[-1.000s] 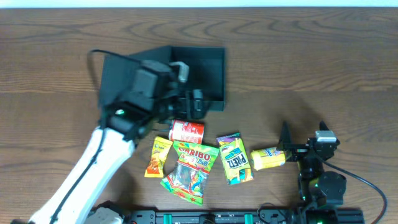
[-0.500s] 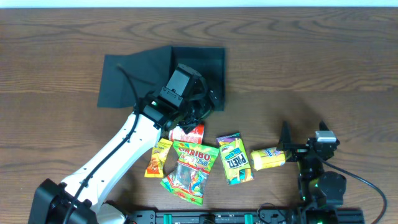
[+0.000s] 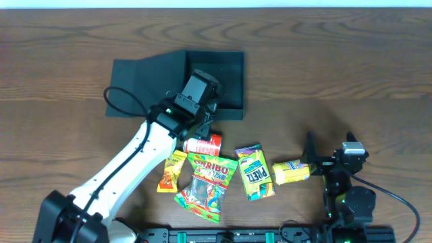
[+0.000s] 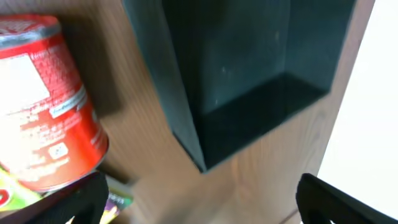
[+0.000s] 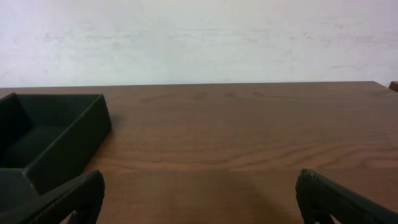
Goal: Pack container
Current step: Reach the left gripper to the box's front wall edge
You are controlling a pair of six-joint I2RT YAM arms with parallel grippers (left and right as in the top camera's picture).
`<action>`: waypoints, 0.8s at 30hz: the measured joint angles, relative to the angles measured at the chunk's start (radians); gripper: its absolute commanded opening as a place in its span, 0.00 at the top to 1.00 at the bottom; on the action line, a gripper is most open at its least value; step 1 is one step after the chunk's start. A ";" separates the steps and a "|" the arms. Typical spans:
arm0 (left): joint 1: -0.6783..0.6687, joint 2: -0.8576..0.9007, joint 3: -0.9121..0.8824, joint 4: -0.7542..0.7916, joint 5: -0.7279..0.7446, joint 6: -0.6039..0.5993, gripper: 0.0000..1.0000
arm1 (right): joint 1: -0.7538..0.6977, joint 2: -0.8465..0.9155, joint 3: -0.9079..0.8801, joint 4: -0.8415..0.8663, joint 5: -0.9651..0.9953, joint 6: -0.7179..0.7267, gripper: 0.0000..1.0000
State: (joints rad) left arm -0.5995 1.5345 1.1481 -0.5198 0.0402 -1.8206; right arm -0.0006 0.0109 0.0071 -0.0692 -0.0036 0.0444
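The dark teal container's front side (image 3: pixel 204 115) (image 4: pixel 134 12), near the flap lid, should be gripped next by my left gripper, which will go there and close.
The dark teal container (image 3: pixel 226 77) stands open at the back of the table, its flap lid (image 3: pixel 145 84) lying flat to its left. My left gripper (image 3: pixel 204 121) is open and empty, low over the container's front edge and just above a red can (image 3: pixel 202 143). In the left wrist view the red can (image 4: pixel 43 106) is at the left, the container's empty inside (image 4: pixel 249 68) is ahead, and the gripper (image 4: pixel 199 205) is open over bare wood. My right gripper (image 3: pixel 312 162) is open and empty at the front right. It also shows in the right wrist view (image 5: pixel 199 205), with the container (image 5: pixel 50 137) far left.
Snacks lie in a row at the front: an orange packet (image 3: pixel 172 170), a Haribo bag (image 3: pixel 206 182), a green Pretz packet (image 3: pixel 253 172) and a yellow tube (image 3: pixel 291 171) right beside my right gripper. The table's front rail runs below them.
My left arm has swung off the flap lid, which now shows more fully. Its gripper came down over the container's front edge. The right arm has not moved.
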 measured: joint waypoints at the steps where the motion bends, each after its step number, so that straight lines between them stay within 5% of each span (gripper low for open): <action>1: 0.000 0.019 0.013 -0.003 -0.006 -0.009 0.02 | 0.000 0.000 0.000 0.000 0.000 0.000 0.01; 12: 0.038 0.297 0.340 -0.243 -0.040 -0.030 0.03 | 0.000 0.000 0.000 0.000 0.000 0.000 0.01; 24: 0.073 0.311 0.352 -0.322 -0.040 -0.030 0.01 | 0.000 0.000 0.000 0.000 0.000 0.000 0.01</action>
State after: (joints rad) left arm -0.5266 1.8450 1.5005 -0.8421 0.0002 -1.8503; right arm -0.0006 0.0109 0.0071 -0.0692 -0.0036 0.0441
